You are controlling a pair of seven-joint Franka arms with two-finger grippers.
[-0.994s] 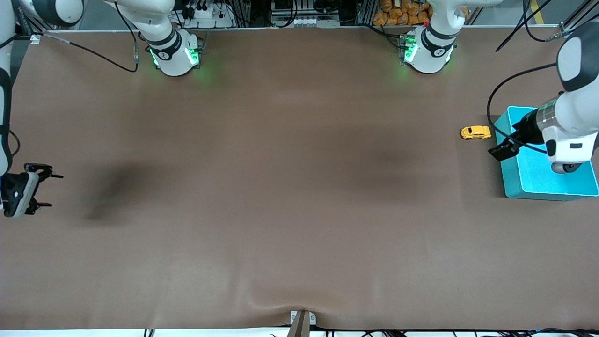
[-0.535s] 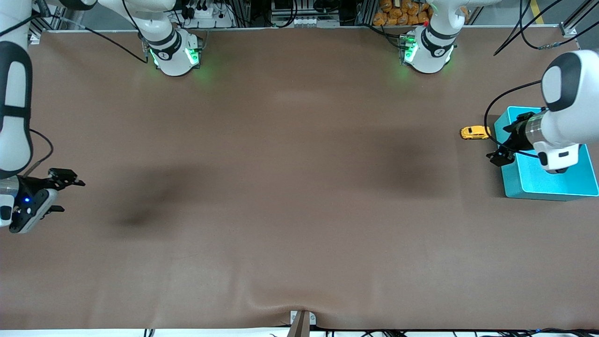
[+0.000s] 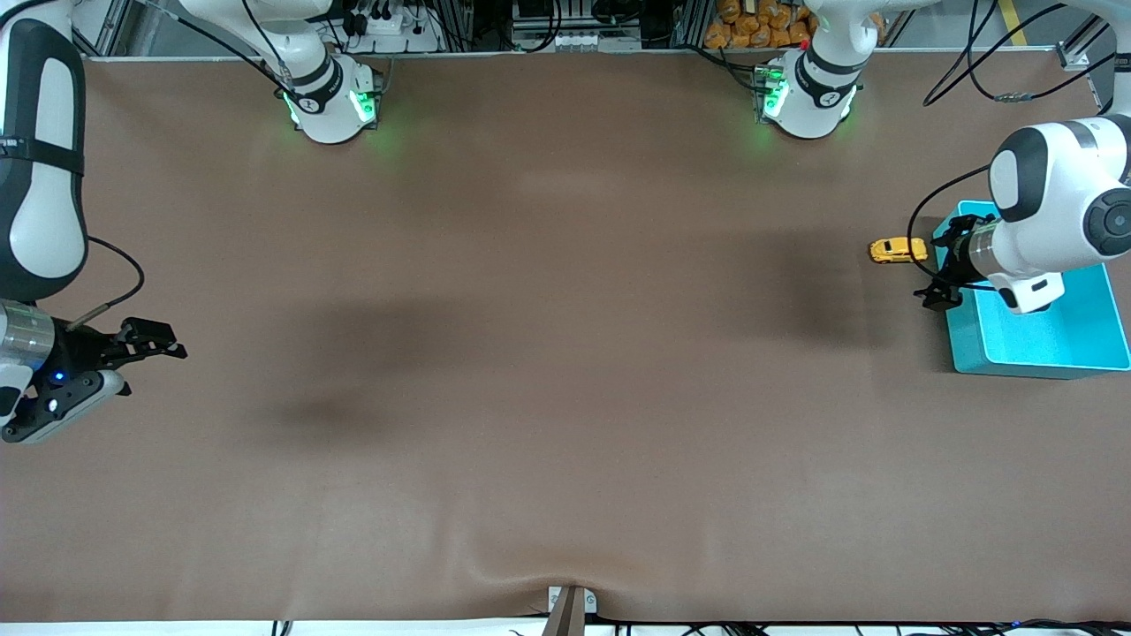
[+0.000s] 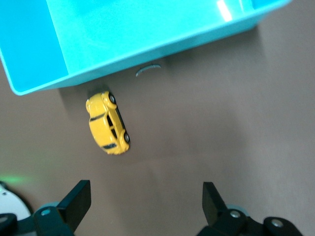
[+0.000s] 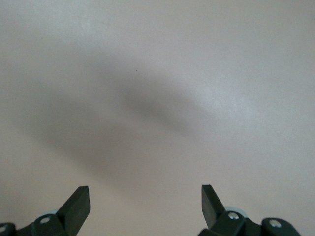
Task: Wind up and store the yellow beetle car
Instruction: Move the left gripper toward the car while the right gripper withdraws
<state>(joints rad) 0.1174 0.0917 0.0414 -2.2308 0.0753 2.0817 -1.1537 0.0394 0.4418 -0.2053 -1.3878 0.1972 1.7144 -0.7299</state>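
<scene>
My left gripper should next close on both sides of the roof (image 3: 893, 249) (image 4: 105, 130) of the yellow beetle car, behind the windshield of the car.
The yellow beetle car (image 3: 899, 251) stands on the brown table beside the turquoise bin (image 3: 1043, 366), toward the left arm's end. In the left wrist view the car (image 4: 108, 123) sits just outside the bin's wall (image 4: 147, 54). My left gripper (image 3: 937, 265) is open and empty, in the air over the bin's rim and the table beside the car; its fingers (image 4: 78, 196) are clear of the car. My right gripper (image 3: 155, 364) is open and empty over bare table at the right arm's end; it also shows in the right wrist view (image 5: 145, 199).
A small grey curved piece (image 4: 148, 70) lies on the table against the bin's wall. The two arm bases (image 3: 331, 102) with green lights stand along the table's edge farthest from the front camera. Cables run from both arms.
My left gripper has moved from over the bin's corner toward the car. My right gripper has moved toward the middle of the table. The car has not moved.
</scene>
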